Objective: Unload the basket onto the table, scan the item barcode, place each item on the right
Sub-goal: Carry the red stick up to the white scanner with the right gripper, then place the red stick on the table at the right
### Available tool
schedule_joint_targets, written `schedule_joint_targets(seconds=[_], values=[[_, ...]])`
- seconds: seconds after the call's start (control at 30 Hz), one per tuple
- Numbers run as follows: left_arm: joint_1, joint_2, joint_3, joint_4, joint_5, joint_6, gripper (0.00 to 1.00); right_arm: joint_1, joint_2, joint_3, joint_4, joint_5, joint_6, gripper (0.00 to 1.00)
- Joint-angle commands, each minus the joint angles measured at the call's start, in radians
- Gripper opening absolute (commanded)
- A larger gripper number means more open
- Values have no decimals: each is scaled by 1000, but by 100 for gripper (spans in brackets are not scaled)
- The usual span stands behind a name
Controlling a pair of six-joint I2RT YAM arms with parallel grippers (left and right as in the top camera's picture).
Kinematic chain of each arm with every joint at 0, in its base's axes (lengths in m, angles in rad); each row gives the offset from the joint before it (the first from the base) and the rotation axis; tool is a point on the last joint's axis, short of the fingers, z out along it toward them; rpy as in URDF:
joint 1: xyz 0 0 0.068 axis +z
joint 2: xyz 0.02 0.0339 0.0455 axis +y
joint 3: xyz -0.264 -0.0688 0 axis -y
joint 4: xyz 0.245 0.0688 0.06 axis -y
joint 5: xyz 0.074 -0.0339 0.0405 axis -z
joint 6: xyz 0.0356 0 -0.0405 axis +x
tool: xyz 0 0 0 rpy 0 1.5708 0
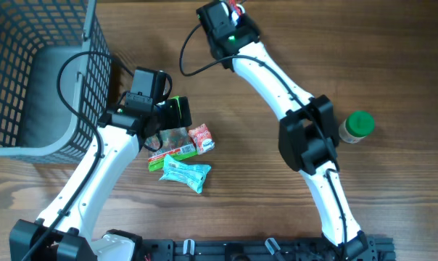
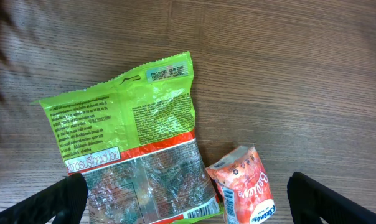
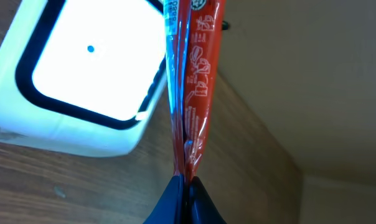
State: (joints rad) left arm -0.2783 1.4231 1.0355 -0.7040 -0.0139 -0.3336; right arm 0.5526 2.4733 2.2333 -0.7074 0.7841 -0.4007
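Next, my right gripper lets go of the thin red packet on the table (image 1: 329,117) beside the green-capped bottle, on the side of that bottle that faces the basket.
My right gripper (image 3: 185,186) is shut on the bottom edge of a thin red packet (image 3: 191,81). The packet stands edge-on beside a white scanner (image 3: 26,124), whose bright window (image 3: 82,68) is lit. In the overhead view that gripper (image 1: 236,13) is at the table's far edge and only a bit of the red packet (image 1: 238,6) shows. My left gripper (image 2: 188,208) is open above a green snack bag (image 2: 132,137) and a small red-orange pouch (image 2: 244,183), its fingers (image 2: 57,202) wide on either side, holding nothing.
A grey wire basket (image 1: 38,80) stands at the left. A teal packet (image 1: 186,172) lies just in front of the green bag (image 1: 172,143). A green-capped bottle (image 1: 358,127) stands at the right, next to the right arm's elbow.
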Motion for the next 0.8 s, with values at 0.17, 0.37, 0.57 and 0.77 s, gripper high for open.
schedule_joint_targets(seconds=[0.17, 0.37, 0.57, 0.77], values=[[2, 0, -2, 0, -2, 16, 100, 16, 89, -1, 63, 106, -153, 4], [2, 0, -2, 0, -2, 16, 100, 26, 80, -1, 56, 87, -124, 4], [2, 0, -2, 0, -2, 16, 100, -8, -184, 0, -196, -190, 99, 4], [2, 0, -2, 0, -2, 16, 100, -223, -449, -1, -592, -648, 331, 4]])
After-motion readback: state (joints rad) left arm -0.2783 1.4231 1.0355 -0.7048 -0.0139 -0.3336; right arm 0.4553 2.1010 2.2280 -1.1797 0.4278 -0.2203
